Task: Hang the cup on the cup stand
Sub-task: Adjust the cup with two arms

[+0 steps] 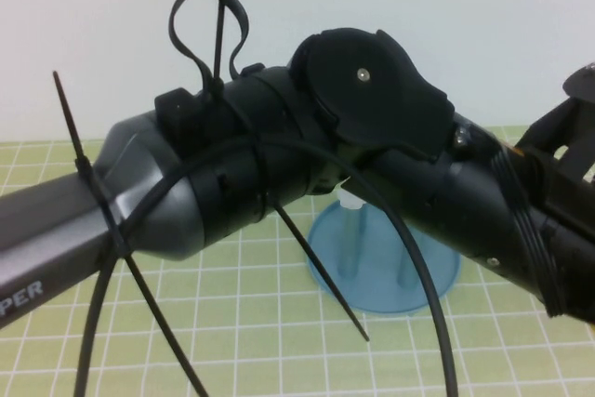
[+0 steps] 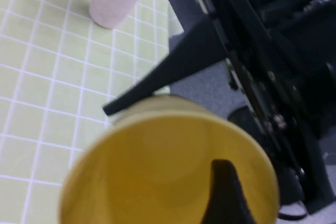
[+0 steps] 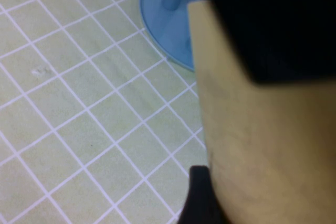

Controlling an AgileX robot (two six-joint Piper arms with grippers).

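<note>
The finger of my left gripper is in the middle of the cup's opening, away from the cup's side, so my left gripper needs to close and grip the cup rim's side (image 2: 274, 190), then my right gripper needs to let go.
The pale-yellow cup (image 2: 157, 166) hangs in the air between both grippers. My right gripper (image 3: 236, 114) is shut on the cup (image 3: 262, 145), one finger (image 3: 202, 198) along its wall. Its other finger (image 2: 152, 85) lies on the cup's outside in the left wrist view. My left gripper (image 2: 220, 187) is open, with one finger (image 2: 226, 182) inside the cup's mouth. The blue cup stand (image 1: 390, 276) sits on the mat behind my left arm, and its base (image 3: 163, 30) lies just beside the cup. The high view hides the cup and both grippers.
A pink cup (image 2: 113, 3) with a blue cup nested in it stands on the green gridded mat near the table edge (image 2: 170, 22). My left arm (image 1: 232, 174) fills most of the high view, and the right arm (image 1: 567, 165) is out of sight there.
</note>
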